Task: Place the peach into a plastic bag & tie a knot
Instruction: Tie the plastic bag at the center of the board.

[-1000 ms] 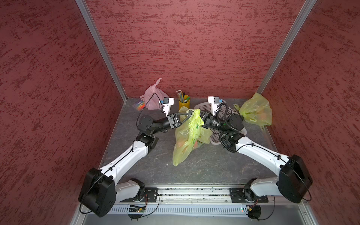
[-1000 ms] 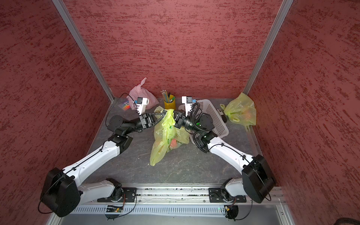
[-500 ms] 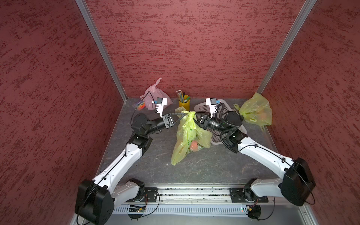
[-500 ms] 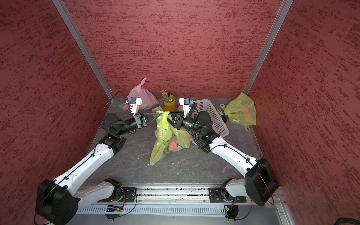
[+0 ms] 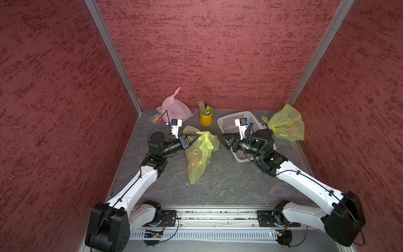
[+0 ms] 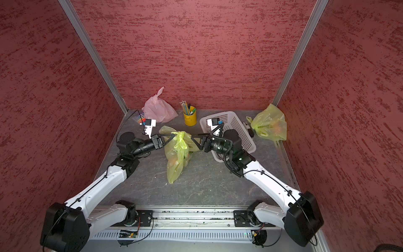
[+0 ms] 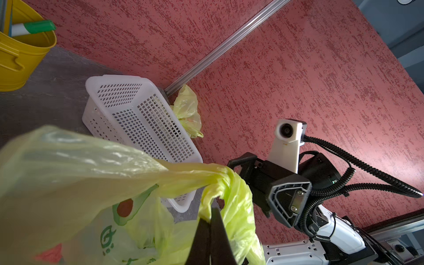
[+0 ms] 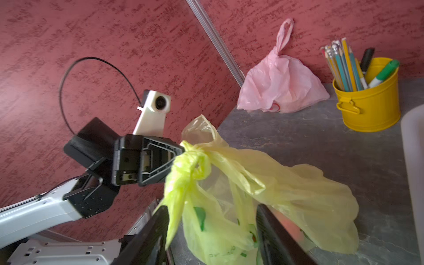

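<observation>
My left gripper has a spot to reach in front of the pink bag and yellow cup. It will let the yellow-green plastic bag go there on the tabletop [image 5: 189, 150].
A yellow-green plastic bag [image 5: 199, 152] [image 6: 176, 152] hangs in mid-table, its lower end on the tabletop. The peach [image 5: 194, 162] [image 6: 172, 162] shows as an orange blur through the film. The bag's top is twisted into a knot [image 7: 220, 181] [image 8: 195, 160]. My left gripper [image 5: 198, 135] [image 6: 174, 135] [image 7: 210, 218] is shut on a strip of the bag just beside that knot. My right gripper [image 5: 219, 139] [image 6: 193, 139] [image 8: 212, 213] stands open at the bag's right side. Loose film hangs between its fingers, which do not pinch it.
A white perforated basket [image 5: 229, 122] lies under the right wrist. A yellow cup of pencils [image 5: 206, 117] and a knotted pink bag [image 5: 174, 109] stand at the back wall. Another yellow-green bag [image 5: 285, 125] sits in the back right corner. Red walls enclose three sides.
My right gripper has opened, let go of the bag and drawn back to the right. My left gripper stays shut on the bag and has shifted left.
</observation>
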Robot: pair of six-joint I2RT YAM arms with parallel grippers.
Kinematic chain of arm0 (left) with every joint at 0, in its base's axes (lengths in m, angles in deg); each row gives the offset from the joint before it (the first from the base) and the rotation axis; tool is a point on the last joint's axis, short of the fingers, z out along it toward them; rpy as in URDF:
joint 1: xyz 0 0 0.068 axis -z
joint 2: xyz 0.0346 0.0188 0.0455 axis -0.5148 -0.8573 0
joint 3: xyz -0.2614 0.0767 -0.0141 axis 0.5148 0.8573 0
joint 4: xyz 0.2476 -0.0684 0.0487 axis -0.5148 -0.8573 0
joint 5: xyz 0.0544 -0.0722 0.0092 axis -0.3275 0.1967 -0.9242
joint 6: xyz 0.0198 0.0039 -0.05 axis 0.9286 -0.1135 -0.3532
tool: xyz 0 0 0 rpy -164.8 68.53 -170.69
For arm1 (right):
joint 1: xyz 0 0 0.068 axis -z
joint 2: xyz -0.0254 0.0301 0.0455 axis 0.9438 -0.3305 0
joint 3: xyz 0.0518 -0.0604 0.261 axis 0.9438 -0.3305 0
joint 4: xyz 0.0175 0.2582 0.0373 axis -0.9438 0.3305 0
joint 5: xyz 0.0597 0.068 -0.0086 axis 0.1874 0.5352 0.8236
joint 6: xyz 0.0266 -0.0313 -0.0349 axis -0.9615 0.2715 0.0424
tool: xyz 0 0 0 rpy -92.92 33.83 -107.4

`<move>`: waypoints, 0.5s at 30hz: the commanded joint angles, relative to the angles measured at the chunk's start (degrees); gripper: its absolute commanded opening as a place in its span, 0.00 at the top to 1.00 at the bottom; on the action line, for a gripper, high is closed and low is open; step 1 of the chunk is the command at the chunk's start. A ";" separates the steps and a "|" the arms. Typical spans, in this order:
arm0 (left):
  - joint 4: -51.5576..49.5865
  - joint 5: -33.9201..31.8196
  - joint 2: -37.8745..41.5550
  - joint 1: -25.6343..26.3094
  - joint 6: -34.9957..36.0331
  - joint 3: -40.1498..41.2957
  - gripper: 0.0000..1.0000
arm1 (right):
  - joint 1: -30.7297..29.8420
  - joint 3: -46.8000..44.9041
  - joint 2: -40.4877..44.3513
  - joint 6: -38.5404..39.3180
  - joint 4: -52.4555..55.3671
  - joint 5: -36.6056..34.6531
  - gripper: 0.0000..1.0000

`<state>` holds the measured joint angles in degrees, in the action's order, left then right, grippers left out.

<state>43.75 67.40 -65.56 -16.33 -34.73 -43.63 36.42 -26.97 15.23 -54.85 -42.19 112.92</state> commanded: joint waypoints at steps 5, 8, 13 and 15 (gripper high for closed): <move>-0.81 -0.10 0.78 -0.33 1.69 -0.91 1.00 | -1.96 0.65 -3.36 -4.74 -2.65 8.34 0.38; -0.90 -0.10 0.77 -0.33 1.51 -1.08 1.00 | -2.67 1.13 -4.93 -5.88 -4.85 10.11 0.39; -1.11 0.07 0.53 -0.24 1.44 -1.24 1.00 | -4.49 2.15 -6.86 -6.66 -6.63 11.32 0.52; -1.08 0.07 0.45 -0.20 1.40 -1.27 1.00 | -4.83 2.12 -7.00 -6.45 -6.65 10.94 0.58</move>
<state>42.81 67.29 -65.54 -16.31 -34.29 -43.63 32.24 -26.86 8.34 -60.56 -45.84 122.49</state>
